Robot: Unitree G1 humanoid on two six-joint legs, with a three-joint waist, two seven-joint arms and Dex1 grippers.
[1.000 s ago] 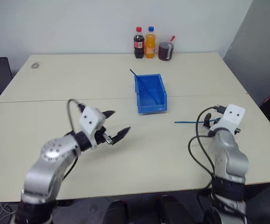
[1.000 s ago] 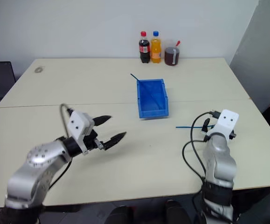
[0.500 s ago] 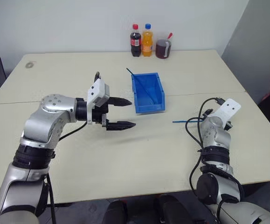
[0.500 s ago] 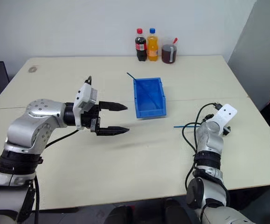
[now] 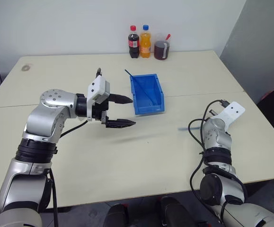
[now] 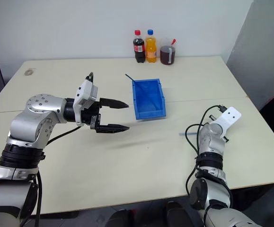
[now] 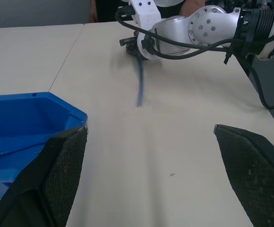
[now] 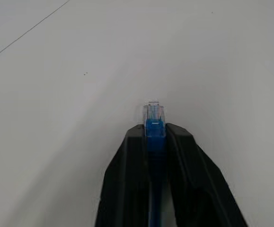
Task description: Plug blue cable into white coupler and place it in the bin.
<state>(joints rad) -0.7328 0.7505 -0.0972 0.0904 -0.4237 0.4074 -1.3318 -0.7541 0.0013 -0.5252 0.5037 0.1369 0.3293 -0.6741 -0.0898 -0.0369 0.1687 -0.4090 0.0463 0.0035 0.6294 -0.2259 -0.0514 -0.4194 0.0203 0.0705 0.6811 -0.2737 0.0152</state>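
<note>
The robot's right gripper should release the blue cable on the bare tabletop just nearer the robot than the bin point(image 5: 127, 141).
My right gripper point(image 8: 154, 131) is shut on the blue cable point(image 8: 154, 124), with the clear plug point(image 8: 154, 113) poking out past the fingertips just above the tabletop. From the head, the cable point(image 5: 183, 128) is a blurred light-blue streak left of my right wrist. The left wrist view has it trailing from the right gripper point(image 7: 128, 43) across the table. The bin point(image 5: 150, 108) stands at mid table with its open side toward me. My left gripper point(image 5: 133, 111) hovers open just left of the bin, pointing at it, nothing between its fingers. The white coupler is out of view.
A thin dark blue cable point(image 5: 135, 80) leans out of the bin's back left corner. Two bottles point(image 5: 134, 42) and a dark cup point(image 5: 161, 49) stand at the table's far edge. A seam crosses the table point(image 5: 80, 161) near the bin. The table's right edge is close to my right arm.
My right gripper closed onto the blue cable's plug end. My left arm rose and swung toward the bin, staying open. The camera view shifted slightly.
</note>
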